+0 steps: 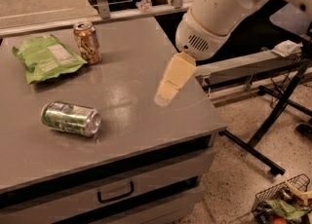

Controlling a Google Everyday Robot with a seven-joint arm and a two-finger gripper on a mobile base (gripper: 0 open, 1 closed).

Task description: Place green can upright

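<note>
The robot's gripper needs to next move to the green can's far end (52, 116), the end opposite the can's visible silver bottom, and close there.
The green can (70, 118) lies on its side on the grey table (131, 67), near the front left, with its silver bottom pointing right. My gripper (165, 95) hangs from the white arm (214, 13) over the right part of the table. It points down and to the left, and is well to the right of the can and apart from it. It holds nothing that I can see.
An orange-tan soda can (87, 42) stands upright at the back left. A flat light-green chip bag (46, 57) lies beside it. The table has a drawer (114, 191) in front. A black stand (273, 121) and a wire basket (282, 203) are on the floor at right.
</note>
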